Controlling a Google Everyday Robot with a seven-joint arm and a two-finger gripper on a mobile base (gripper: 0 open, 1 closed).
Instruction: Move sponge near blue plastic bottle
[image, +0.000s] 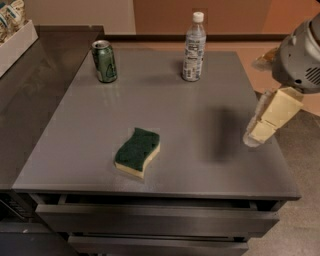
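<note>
The sponge has one end toward the plastic bottle. Next, my gripper closes on that far end of the sponge (147, 138).
The sponge (138, 151), dark green on top with a pale yellow base, lies flat on the grey table (165, 110) near its front edge, left of centre. The plastic bottle (193, 47), clear with a white cap and pale label, stands upright at the table's back, right of centre. The gripper (261, 131) hangs above the table's right edge, well to the right of the sponge and in front of the bottle. It holds nothing that I can see.
A green soda can (104, 61) stands at the back left of the table. A dark counter (35, 85) adjoins the table on the left, with a white tray of packets (12, 30) at its far end. Drawers (155, 217) sit below the table's front edge.
</note>
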